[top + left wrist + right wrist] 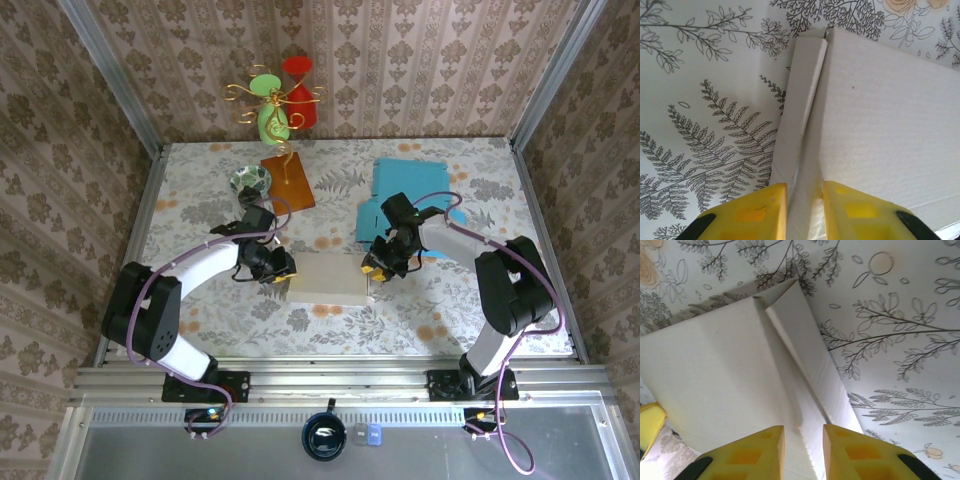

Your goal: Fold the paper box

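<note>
The side flap slants away from the main panel, past the fingers of the robot's right gripper, so next the right gripper opens and pinches the side flap's near end (841, 416).
A white paper box (330, 280) lies flat in the middle of the table. My left gripper (278, 272) is at its left edge. In the left wrist view the raised left side flap (799, 115) runs down between the yellow fingers (757, 212), and my left gripper (805, 212) is partly open. At the box's right edge sits my right gripper (375, 268). The right wrist view has the right side flap (812, 365) folded up from the main panel (715, 370), its crease passing between the jaws of my right gripper (799, 452), which is partly open.
Teal flat cardboard pieces (410, 185) lie behind the right arm. An orange-brown board (288, 180) and a glass bowl (250, 180) sit at the back left, below a red and green wire ornament (280, 100). A dark mug (325, 437) stands off the table at the near rail.
</note>
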### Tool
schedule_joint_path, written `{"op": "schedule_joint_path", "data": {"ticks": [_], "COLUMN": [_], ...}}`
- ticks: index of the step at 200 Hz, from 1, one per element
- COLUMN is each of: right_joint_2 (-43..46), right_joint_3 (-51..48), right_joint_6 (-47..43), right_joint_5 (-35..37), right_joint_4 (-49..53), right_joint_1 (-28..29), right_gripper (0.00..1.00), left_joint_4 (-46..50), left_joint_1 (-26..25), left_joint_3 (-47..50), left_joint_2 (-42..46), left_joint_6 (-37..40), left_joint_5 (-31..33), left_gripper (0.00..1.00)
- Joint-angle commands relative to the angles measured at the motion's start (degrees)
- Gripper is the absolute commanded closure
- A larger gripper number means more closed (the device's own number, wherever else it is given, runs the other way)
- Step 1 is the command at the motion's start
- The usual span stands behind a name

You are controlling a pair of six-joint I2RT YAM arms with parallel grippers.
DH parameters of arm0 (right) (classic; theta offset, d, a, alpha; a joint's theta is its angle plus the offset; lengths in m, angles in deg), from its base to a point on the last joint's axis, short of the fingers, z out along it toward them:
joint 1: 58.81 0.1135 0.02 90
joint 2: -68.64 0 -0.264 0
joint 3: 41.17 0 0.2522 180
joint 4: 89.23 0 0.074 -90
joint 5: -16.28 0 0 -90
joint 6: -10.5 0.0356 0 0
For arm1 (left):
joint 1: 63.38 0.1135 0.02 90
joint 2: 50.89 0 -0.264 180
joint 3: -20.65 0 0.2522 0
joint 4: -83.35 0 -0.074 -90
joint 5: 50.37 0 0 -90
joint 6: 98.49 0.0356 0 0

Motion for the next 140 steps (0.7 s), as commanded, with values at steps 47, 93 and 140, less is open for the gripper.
{"op": "schedule_joint_path", "data": {"ticks": [47,93,140], "right_joint_2": [1.91,0.97,-1.12], "right_joint_3": [1.39,-1.21,-2.29], "right_joint_6": [-6.55,-6.48,-6.77], "right_joint_5": [2.77,0.26,0.92], "right_joint_4": [5.42,2.2,1.1], "right_joint_1": [0.08,0.85,1.19], "right_gripper": [0.5,0.48,0.54], "left_joint_4": [0.19,0.01,-0.56], "left_joint_1": [-0.75,-0.99,-1.19], "left_joint_3": [1.36,1.82,2.46], "left_joint_2": [1.6,1.67,1.61], "left_joint_6": [-0.84,-0.84,-1.15], "left_joint_5": [1.21,1.15,1.22], "left_gripper": [0.72,0.7,0.69]}}
